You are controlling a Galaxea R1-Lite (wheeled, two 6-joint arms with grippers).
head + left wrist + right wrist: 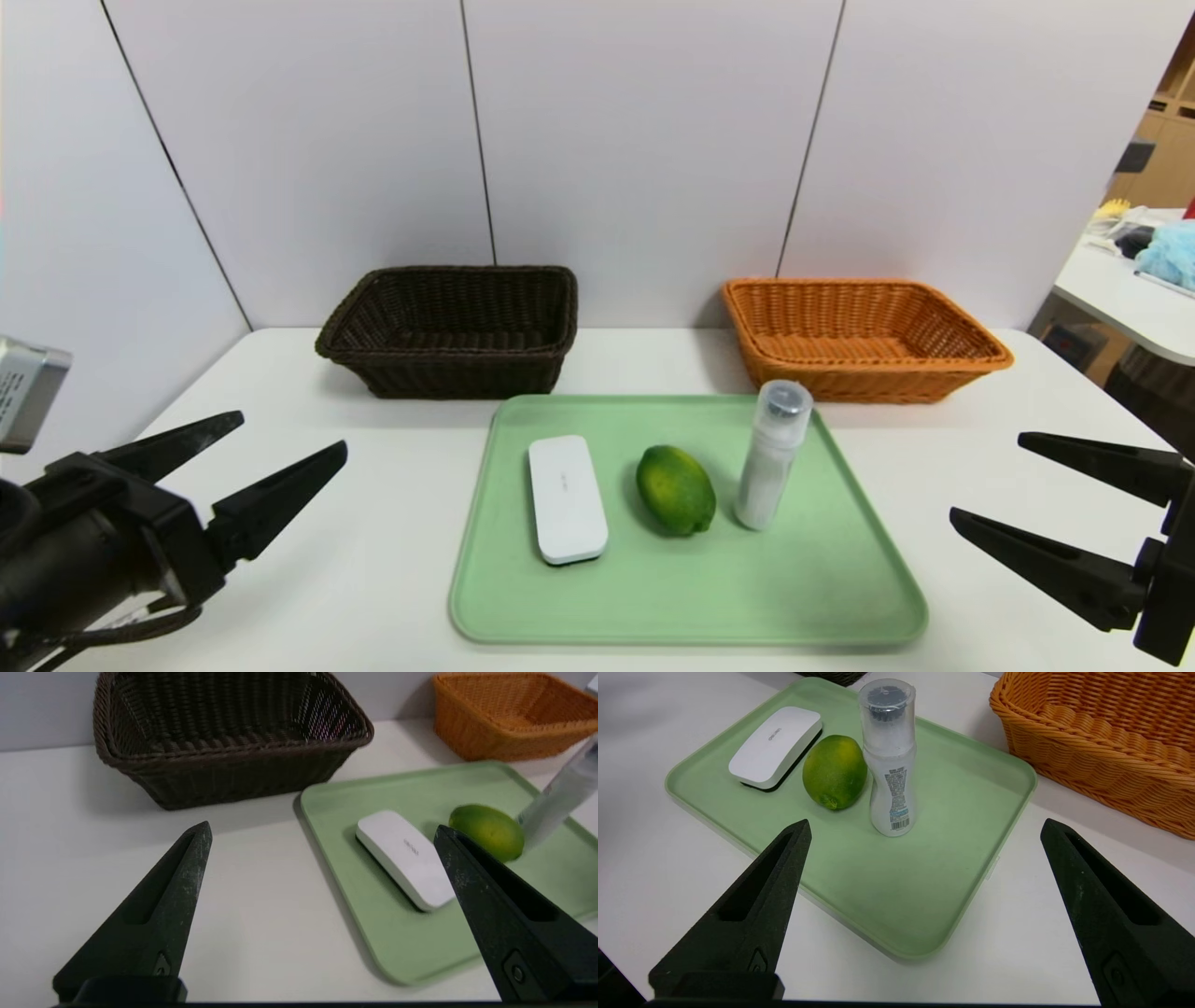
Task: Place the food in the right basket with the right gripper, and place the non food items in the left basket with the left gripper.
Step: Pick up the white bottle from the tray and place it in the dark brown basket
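The robot's right gripper will next move to the white bottle and close on the bottle's narrow middle [768, 469] [893, 789], below its clear cap.
On a light green tray [840, 579] lie a flat white case [566, 498], a glossy green lime [675, 489] and an upright white bottle with a clear cap [771, 455], side by side. The dark brown left basket [452, 329] and the orange right basket [859, 338] stand behind the tray, both with nothing inside. My left gripper [291, 437] hovers open over the table left of the tray, nothing between its fingers. My right gripper [988, 478] hovers open to the right of the tray, also holding nothing. The left wrist view shows the case [405, 857]; the right wrist view shows the lime [835, 771] and bottle [890, 760].
The white table [392, 523] ends at a grey panelled wall just behind the baskets. A second table with clutter [1144, 271] stands off to the far right. Bare table surface lies on both sides of the tray.
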